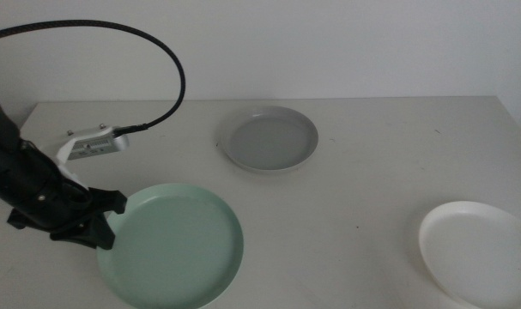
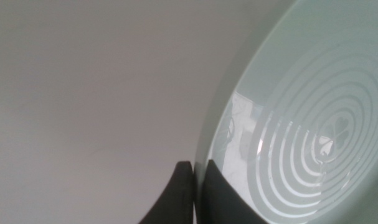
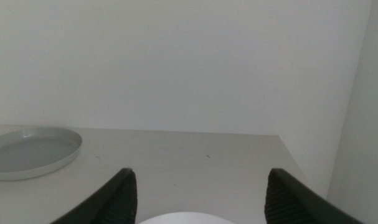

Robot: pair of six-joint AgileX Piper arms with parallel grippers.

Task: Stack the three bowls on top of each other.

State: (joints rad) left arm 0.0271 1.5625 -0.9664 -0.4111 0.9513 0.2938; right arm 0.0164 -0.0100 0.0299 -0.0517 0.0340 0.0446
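Observation:
Next, my left gripper sets the mint green bowl free on the bare table [image 1: 275, 243], at a place that is just in front of the grey bowl.
The mint green bowl [image 1: 174, 245] sits at the front left of the table. My left gripper [image 1: 106, 227] is shut on its left rim; in the left wrist view the two dark jaws [image 2: 198, 167] pinch the rim of the green bowl [image 2: 301, 124], one on each side. I cannot tell whether the bowl is off the table. The grey bowl [image 1: 269, 139] lies at the back middle and also shows in the right wrist view [image 3: 30, 152]. The white bowl [image 1: 479, 249] lies at the front right. My right gripper [image 3: 201, 173] is open short of the white bowl [image 3: 185, 218] and is out of the middle view.
The white table [image 1: 372, 189] ends at a pale wall at the back. The left arm's black cable [image 1: 170, 64] arcs over the back left, above the silver wrist camera [image 1: 93, 144]. The table's right edge is close to the white bowl.

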